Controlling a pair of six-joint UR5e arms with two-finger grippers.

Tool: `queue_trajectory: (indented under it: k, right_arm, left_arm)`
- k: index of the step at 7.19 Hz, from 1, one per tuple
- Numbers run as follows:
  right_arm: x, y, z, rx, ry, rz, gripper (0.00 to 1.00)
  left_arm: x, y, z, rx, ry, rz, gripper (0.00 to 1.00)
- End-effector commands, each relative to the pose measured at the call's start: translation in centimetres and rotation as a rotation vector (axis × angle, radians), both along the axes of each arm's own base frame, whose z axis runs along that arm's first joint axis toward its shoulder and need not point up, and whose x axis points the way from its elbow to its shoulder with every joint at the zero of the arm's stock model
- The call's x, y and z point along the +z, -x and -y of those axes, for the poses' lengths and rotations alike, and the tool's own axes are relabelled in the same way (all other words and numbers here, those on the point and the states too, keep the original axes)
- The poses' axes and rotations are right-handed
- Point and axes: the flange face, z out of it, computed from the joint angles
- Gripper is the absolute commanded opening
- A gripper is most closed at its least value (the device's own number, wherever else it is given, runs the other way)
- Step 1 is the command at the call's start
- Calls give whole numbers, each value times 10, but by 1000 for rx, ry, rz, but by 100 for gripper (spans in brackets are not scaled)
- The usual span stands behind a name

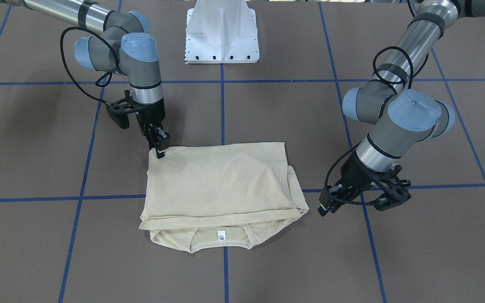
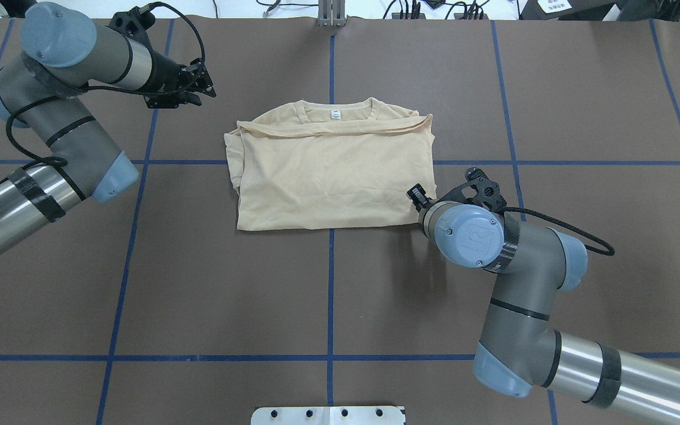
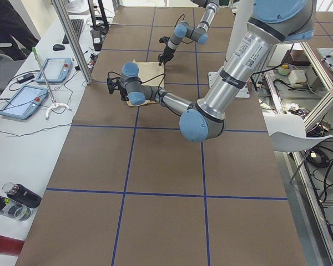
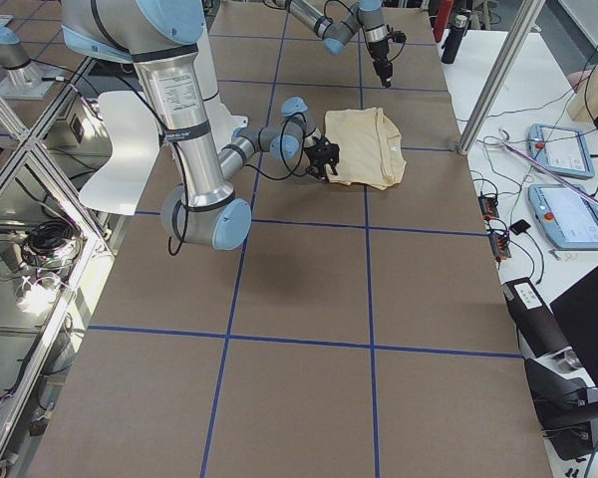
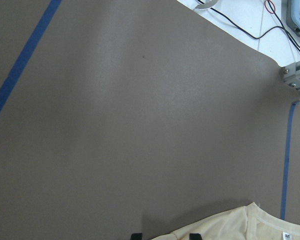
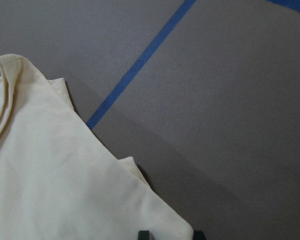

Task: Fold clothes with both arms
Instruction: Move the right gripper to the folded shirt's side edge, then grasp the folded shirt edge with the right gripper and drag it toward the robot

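My right gripper needs to let go of the cream-yellow shirt's corner on the bare table [image 1: 170,65] beside the white pedestal base.
The cream-yellow shirt [image 1: 221,185] lies folded into a rectangle at the table's middle, and it also shows in the overhead view [image 2: 331,171]. Its collar and white neck label [image 2: 335,114] face away from the robot, and the print is hidden. My right gripper [image 1: 160,150] is low at the shirt's near right corner [image 2: 417,196]. In the right wrist view the fingertips [image 6: 171,234] stand apart with that corner [image 6: 160,220] between them. My left gripper [image 2: 207,88] is open and empty above bare table, beside the collar end [image 1: 324,206]. Its wrist view [image 5: 165,236] shows the shirt's edge [image 5: 240,225].
The white pedestal base [image 1: 222,33] stands at the robot's side of the table. Blue tape lines [image 2: 331,283] cross the brown surface. A side bench with control tablets [image 3: 22,102] and bottles [image 3: 16,199] runs past the far edge.
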Motion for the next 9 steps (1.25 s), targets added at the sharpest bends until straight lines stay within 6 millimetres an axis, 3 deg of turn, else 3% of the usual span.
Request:
queue_trajectory:
  k: [1, 2, 3, 4, 6, 7, 8, 9]
  right_arm:
    - [-7, -4, -1, -1, -7, 13, 0]
    - [-15, -13, -3, -2, -9, 28, 0]
    - [-20, -37, -36, -35, -16, 55, 0]
    - [-29, -53, -90, -104, 7, 34, 0]
    - [-64, -39, -200, -246, 79, 23, 0]
    - [-78, -40, -240, -328, 87, 40, 0]
    - [-79, -33, -264, -380, 89, 38, 0]
    - [-83, -35, -276, -403, 89, 48, 52]
  left_arm:
    - [1, 0, 0, 0, 1, 1, 43]
    - [-1, 2, 0, 2, 0, -3, 43]
    - [-4, 2, -2, 12, -1, -10, 43]
    - [-15, 5, -5, 13, -14, -20, 43]
    - [-24, 8, -18, 62, -8, -57, 43]
    - [-21, 17, -32, 85, -7, -73, 44]
    - [-24, 22, -39, 83, -11, -84, 47]
    - [-31, 23, -55, 80, 23, -118, 47]
